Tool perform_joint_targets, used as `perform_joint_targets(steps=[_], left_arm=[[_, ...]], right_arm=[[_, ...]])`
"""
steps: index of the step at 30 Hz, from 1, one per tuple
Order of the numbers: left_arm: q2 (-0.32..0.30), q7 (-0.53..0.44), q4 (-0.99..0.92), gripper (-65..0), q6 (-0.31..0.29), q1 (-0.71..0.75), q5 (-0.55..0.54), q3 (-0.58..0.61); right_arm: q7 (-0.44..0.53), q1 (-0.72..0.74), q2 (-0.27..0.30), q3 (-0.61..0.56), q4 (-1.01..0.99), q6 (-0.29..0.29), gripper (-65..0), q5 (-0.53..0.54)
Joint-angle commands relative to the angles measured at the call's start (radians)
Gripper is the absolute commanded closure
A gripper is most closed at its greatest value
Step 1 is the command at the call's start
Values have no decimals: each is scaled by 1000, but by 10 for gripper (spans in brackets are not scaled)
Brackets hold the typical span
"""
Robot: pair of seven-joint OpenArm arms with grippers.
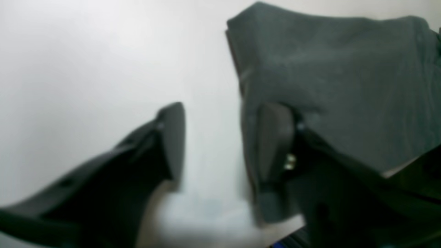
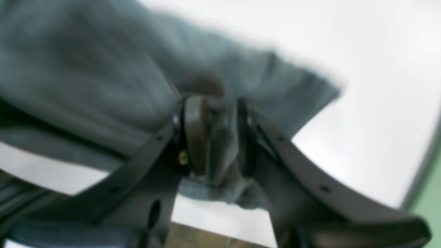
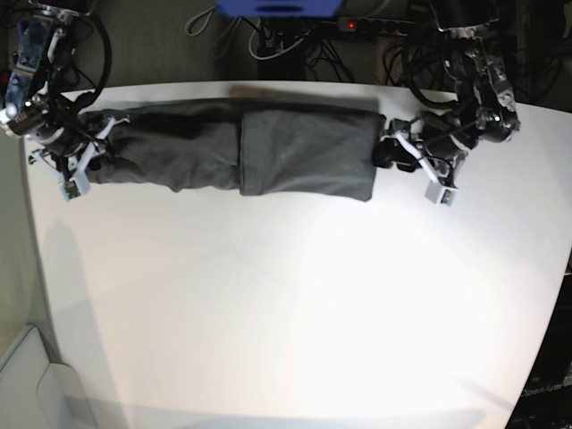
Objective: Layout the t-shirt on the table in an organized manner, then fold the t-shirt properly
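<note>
The end of the t-shirt spreads past the fingers of the robot's right gripper, so that gripper should open and take the t-shirt's end by its outer edge (image 2: 304, 117) before folding it over.
The dark charcoal t-shirt (image 3: 304, 152) lies as a long folded band across the far part of the white table (image 3: 286, 313). My right gripper (image 3: 94, 143) is at the band's left end. In the right wrist view this gripper (image 2: 215, 113) is shut on a bunch of the t-shirt (image 2: 86, 79). My left gripper (image 3: 389, 152) is at the band's right end. In the left wrist view it (image 1: 224, 117) is open, with bare table (image 1: 86, 69) between its fingers. The t-shirt (image 1: 337, 79) drapes against the outer side of one finger (image 1: 275, 144).
Cables and a power strip (image 3: 357, 27) lie behind the table's far edge, beside a blue object (image 3: 277, 7). The table's rounded edge (image 2: 418, 175) shows close to my right gripper, with green floor beyond. The table's left edge (image 3: 36, 232) is near the right arm.
</note>
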Motion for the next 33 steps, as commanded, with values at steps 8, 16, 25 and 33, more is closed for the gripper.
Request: perform_joint_targets(steps=[8, 16, 25, 33], left_arm=[[-9, 29, 4, -144, 10, 6, 21, -2], [-10, 38, 8, -86, 10, 3, 21, -44], [-10, 30, 2, -4, 10, 3, 22, -42], [-10, 30, 2, -4, 11, 3, 22, -42]], right_arm=[[-14, 15, 15, 4, 40, -1, -171, 8], [-85, 43, 13, 105, 31, -1, -331, 6], [-108, 63, 12, 141, -58, -1, -472, 8], [-100, 66, 12, 141, -179, -1, -471, 11]])
